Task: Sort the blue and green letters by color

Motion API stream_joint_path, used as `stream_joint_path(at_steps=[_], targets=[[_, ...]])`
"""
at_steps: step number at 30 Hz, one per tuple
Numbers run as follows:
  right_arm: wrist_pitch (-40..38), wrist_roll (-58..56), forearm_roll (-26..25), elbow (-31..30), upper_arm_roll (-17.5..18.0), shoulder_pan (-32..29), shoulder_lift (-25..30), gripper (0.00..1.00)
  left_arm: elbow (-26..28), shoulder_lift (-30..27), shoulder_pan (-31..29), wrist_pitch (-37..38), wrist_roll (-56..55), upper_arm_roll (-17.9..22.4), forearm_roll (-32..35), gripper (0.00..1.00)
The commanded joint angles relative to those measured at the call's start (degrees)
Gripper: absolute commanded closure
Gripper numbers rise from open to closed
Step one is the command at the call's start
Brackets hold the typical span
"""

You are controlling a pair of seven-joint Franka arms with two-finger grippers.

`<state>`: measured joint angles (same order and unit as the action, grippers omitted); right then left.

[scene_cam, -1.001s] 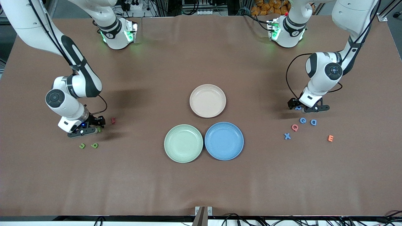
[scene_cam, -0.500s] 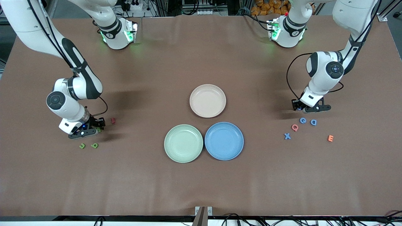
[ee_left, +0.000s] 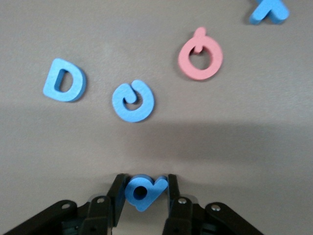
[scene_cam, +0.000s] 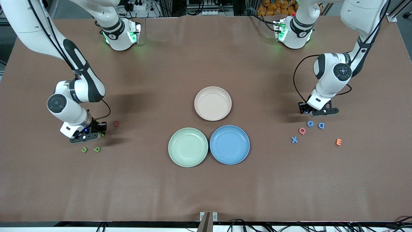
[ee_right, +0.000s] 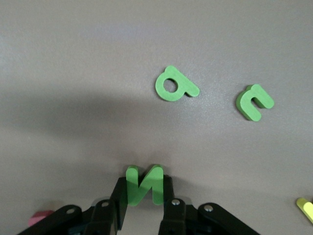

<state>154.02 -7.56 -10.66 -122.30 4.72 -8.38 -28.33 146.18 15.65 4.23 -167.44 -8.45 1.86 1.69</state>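
The robot's right gripper needs to release the green N on the green plate, just off its middle (scene_cam: 194, 145) toward the blue plate.
My left gripper (ee_left: 144, 188) is shut on a blue P (ee_left: 143, 192), low over the table at the left arm's end (scene_cam: 309, 111). Loose beside it lie a blue C (ee_left: 133, 101), a blue D (ee_left: 63, 81) and a blue X (ee_left: 269, 11). My right gripper (ee_right: 145, 188) is shut on a green N (ee_right: 144, 185), low at the right arm's end (scene_cam: 97, 132). Two more green letters (ee_right: 173, 84) (ee_right: 254, 102) lie flat on the table, nearer to the front camera than that gripper (scene_cam: 84, 149) (scene_cam: 97, 149).
A green plate (scene_cam: 170, 147), a blue plate (scene_cam: 229, 144) and a beige plate (scene_cam: 212, 103) stand empty mid-table. A pink Q (scene_cam: 302, 130) and an orange E (scene_cam: 338, 141) lie among the blue letters. A dark-red I (scene_cam: 116, 123) and a yellow letter (ee_right: 305, 208) lie by the green ones.
Both grippers have closed: the left one on the blue P, the right one on the green N. Neither arm has shifted much.
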Motion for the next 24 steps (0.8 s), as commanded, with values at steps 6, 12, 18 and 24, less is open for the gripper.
stream_joint_path(at_steps=[6,12,18,24], targets=[[-14.25,10.17,8.73,10.04,7.66,-0.15,1.08,1.00,-2.74,-4.05,8.68,3.35,-8.59,0.61,0.86,0.87],[-21.65,25.38,8.73,16.65,11.62,3.01,1.00,1.00,-7.39,-2.73,13.34,4.58,-13.43,0.61,0.86,0.89],[-21.65,39.18,8.73,19.28,13.56,8.37,0.30,1.00,-15.56,-0.45,17.21,8.00,-20.19,0.52,1.03,0.89],[-21.21,51.58,8.73,22.36,13.64,14.87,-1.81,1.00,-25.94,5.35,21.25,12.23,-26.96,0.60,1.30,0.89]])
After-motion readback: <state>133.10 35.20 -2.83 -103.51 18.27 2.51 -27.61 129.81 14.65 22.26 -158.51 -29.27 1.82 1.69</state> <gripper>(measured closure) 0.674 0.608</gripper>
